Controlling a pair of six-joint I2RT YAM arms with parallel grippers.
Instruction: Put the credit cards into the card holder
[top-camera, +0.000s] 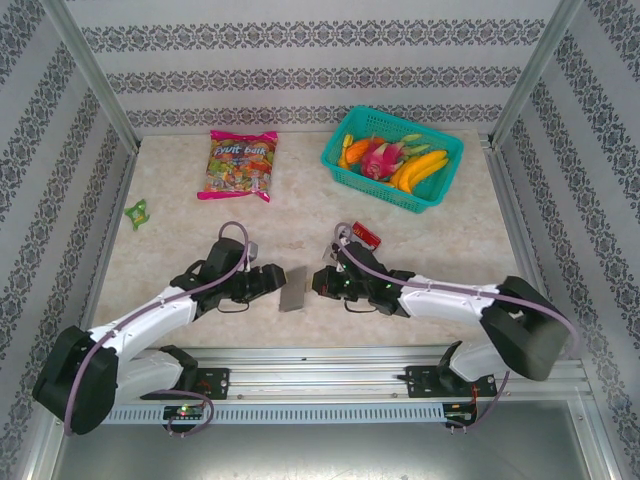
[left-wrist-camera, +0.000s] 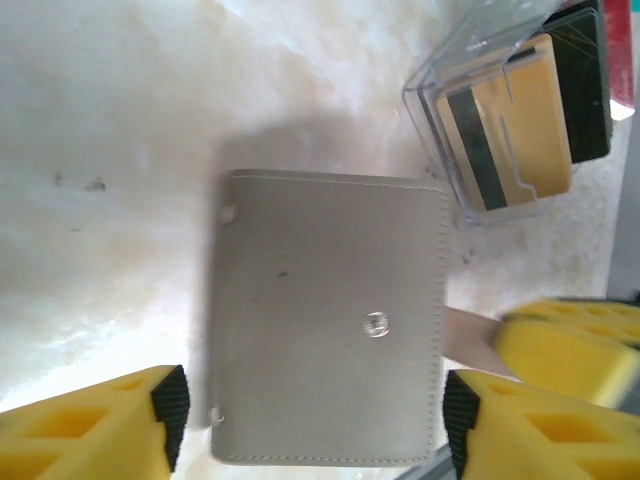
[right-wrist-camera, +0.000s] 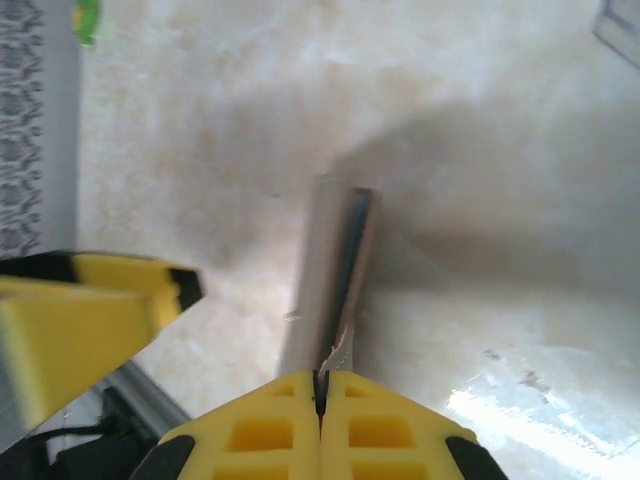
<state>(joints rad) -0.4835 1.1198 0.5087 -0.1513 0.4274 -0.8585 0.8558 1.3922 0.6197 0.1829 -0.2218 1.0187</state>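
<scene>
The robot's left gripper spans the whole closed card holder, so it should pinch just the front cover (left-wrist-camera: 322, 435) and swing it open while the right gripper holds the strap.
The card holder (left-wrist-camera: 330, 320) is a flat grey square wallet with a metal snap, held closed above the table between both arms (top-camera: 292, 288). My left gripper (left-wrist-camera: 315, 420) is open, its yellow fingers (left-wrist-camera: 100, 425) on either side of the holder's near end. My right gripper (right-wrist-camera: 321, 385) is shut on the card holder (right-wrist-camera: 335, 260), pinching its tan strap, seen edge-on. The credit cards (left-wrist-camera: 510, 130) sit in a clear plastic case just beyond the holder: a tan-gold one on top, a black one (left-wrist-camera: 585, 80) under it. The case also shows red in the top view (top-camera: 366, 236).
A candy bag (top-camera: 240, 165) lies at the back left. A teal basket (top-camera: 340, 130) of fruit stands at the back right. A small green wrapper (top-camera: 137, 211) is near the left wall. The metal rail (top-camera: 350, 355) runs in front of the holder.
</scene>
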